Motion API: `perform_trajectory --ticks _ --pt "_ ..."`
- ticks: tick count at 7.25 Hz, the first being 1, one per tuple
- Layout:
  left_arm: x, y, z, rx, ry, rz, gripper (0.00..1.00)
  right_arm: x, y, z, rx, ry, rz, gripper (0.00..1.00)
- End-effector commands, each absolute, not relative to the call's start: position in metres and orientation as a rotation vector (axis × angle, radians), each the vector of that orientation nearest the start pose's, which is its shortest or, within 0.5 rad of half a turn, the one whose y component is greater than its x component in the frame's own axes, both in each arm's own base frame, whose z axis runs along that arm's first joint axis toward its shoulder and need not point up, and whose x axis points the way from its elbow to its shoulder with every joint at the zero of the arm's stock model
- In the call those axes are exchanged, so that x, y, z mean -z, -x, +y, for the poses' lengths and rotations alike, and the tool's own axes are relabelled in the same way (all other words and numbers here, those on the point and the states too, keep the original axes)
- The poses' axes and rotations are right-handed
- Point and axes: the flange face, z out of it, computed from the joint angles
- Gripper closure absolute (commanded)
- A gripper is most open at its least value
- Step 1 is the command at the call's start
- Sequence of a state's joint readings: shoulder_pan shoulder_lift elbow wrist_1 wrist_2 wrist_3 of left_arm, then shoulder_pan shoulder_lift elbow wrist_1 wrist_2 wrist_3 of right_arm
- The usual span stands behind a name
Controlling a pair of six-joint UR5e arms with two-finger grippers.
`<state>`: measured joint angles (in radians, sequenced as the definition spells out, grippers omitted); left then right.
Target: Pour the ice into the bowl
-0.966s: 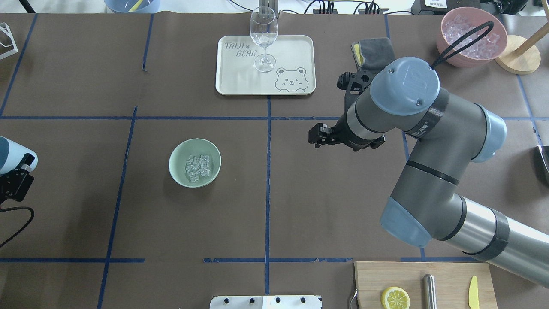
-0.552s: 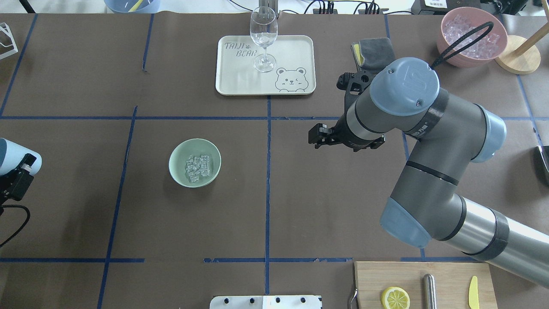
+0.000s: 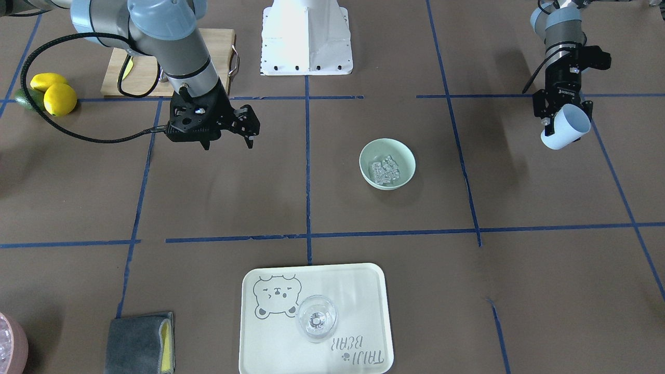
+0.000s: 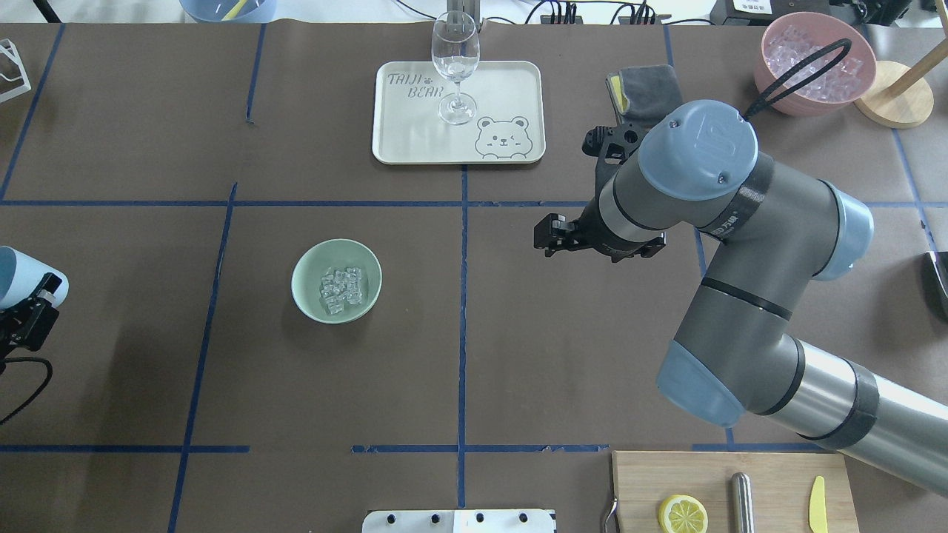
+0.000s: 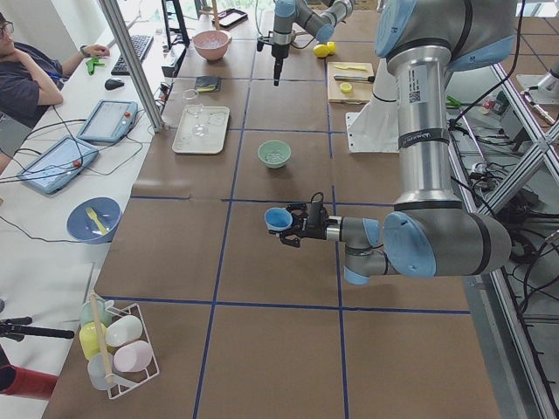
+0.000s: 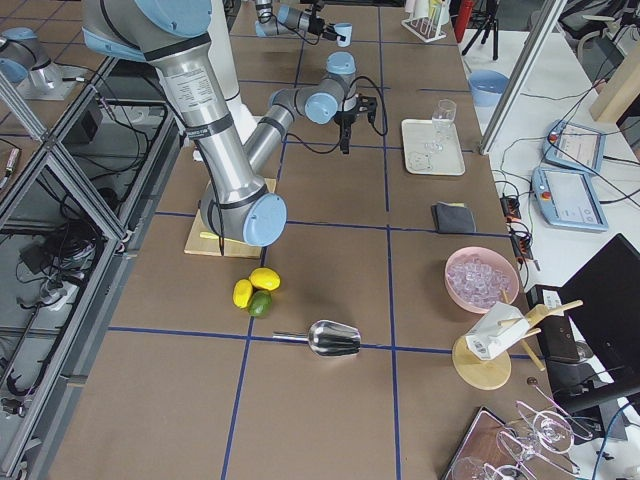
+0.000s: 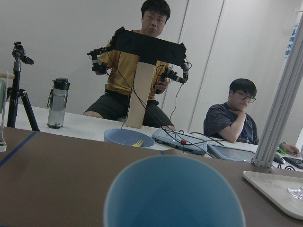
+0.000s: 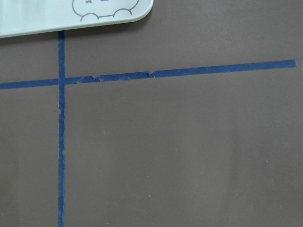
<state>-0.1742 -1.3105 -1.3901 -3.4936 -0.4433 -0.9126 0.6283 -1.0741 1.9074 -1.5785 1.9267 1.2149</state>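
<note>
My left gripper should put the light blue cup down on the bare table (image 3: 538,153) between the long slanted blue tape lines.
The pale mint-green bowl (image 4: 302,285) stands left of the table's middle, but right of the middle in the front view (image 3: 408,158) and near the middle in the left side view (image 5: 274,154). The ice (image 4: 341,289) lies in it as a heap of clear cubes (image 3: 384,172). My left gripper (image 3: 557,115) is shut on a light blue cup (image 3: 567,127), held tilted above the table at its far left edge (image 4: 22,270), well apart from the bowl. The cup's rim takes up the lower middle of the left wrist view (image 7: 173,194). My right gripper (image 4: 546,235) hangs open and empty right of the centre line (image 3: 250,127).
A cream tray (image 4: 511,81) with a wine glass (image 4: 455,66) stands at the back centre. A pink bowl of ice (image 4: 815,63) and a grey cloth (image 4: 644,89) sit back right. A cutting board (image 4: 770,474) with a lemon slice lies front right.
My left gripper with the blue cup has shifted slightly at the table's left edge. The right arm, the bowl and the ice have not moved.
</note>
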Motion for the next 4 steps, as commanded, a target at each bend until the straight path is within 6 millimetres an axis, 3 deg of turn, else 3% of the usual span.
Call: perform_trajectory --ticks 1,4 --pt "-0.657 -0.266 -0.274 0.354 -1.314 0.676 1.00 -0.238 0.429 -0.434 -0.109 -0.089 -0.875 0.00" --pt "-0.651 -0.276 -0.275 0.488 -1.260 0.800 1.00 -0.238 0.429 -0.434 -0.108 -0.088 -0.876 0.00"
